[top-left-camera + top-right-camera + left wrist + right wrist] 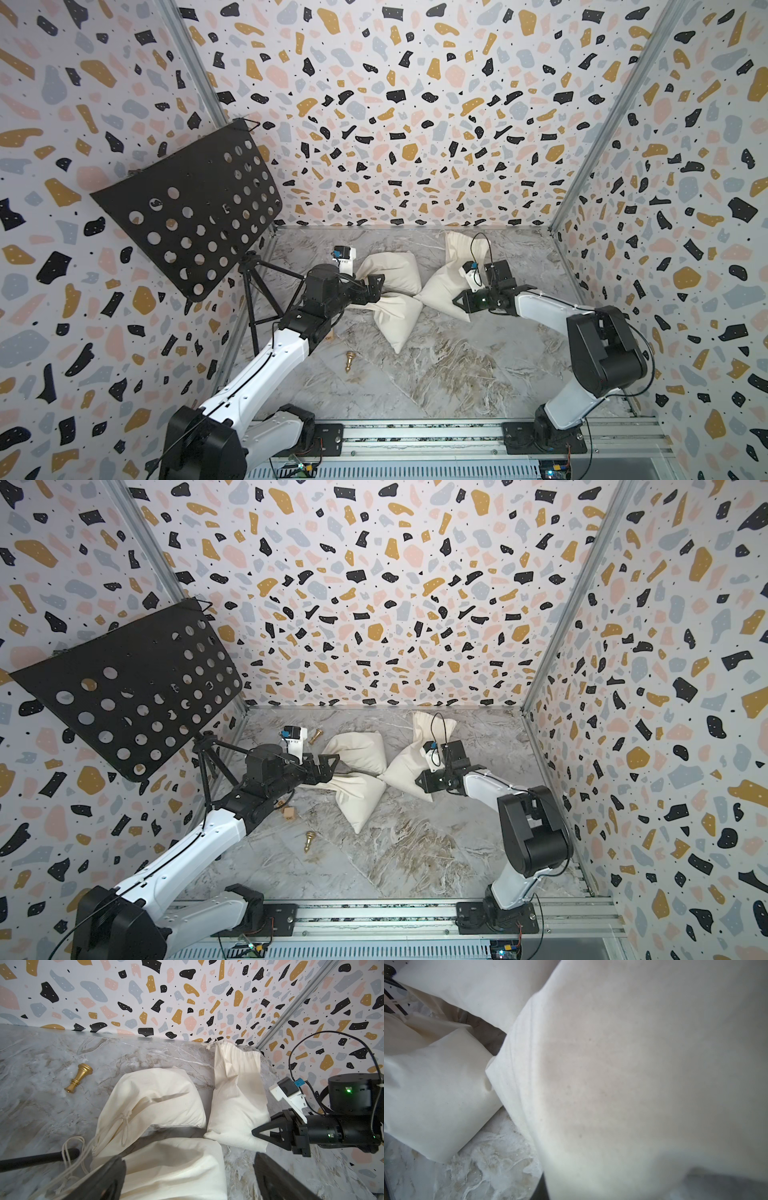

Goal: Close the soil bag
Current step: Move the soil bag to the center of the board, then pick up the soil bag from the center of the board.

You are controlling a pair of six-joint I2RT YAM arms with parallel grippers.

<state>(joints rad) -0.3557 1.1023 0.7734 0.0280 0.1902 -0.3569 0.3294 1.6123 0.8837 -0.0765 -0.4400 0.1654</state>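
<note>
The robot's left gripper needs to next close on the drawstring at the opening (pixel 212 1044) of the cream bag that the right gripper holds.
Three alike cream drawstring bags lie together; I cannot tell which is the soil bag. The right bag (pixel 440 286) (pixel 236 1105) leans with its gathered neck toward the back wall. My right gripper (pixel 459 300) (pixel 254 1132) is shut on its lower edge, and its cloth (pixel 633 1064) fills the right wrist view. My left gripper (pixel 376 286) (pixel 187 1178) is open, its jaws on either side of the front bag (pixel 397 320) (pixel 176 1167). Loose drawstrings (pixel 70 1153) trail from that bag's end. The back bag (pixel 392 270) (pixel 162 1088) lies behind it.
A black perforated music stand (pixel 187 208) on a tripod (pixel 257 299) stands at the left, close to my left arm. Gold chess pieces (pixel 350 359) (pixel 79 1077) and a small wooden cube (pixel 289 811) lie on the marble floor. Patterned walls enclose three sides.
</note>
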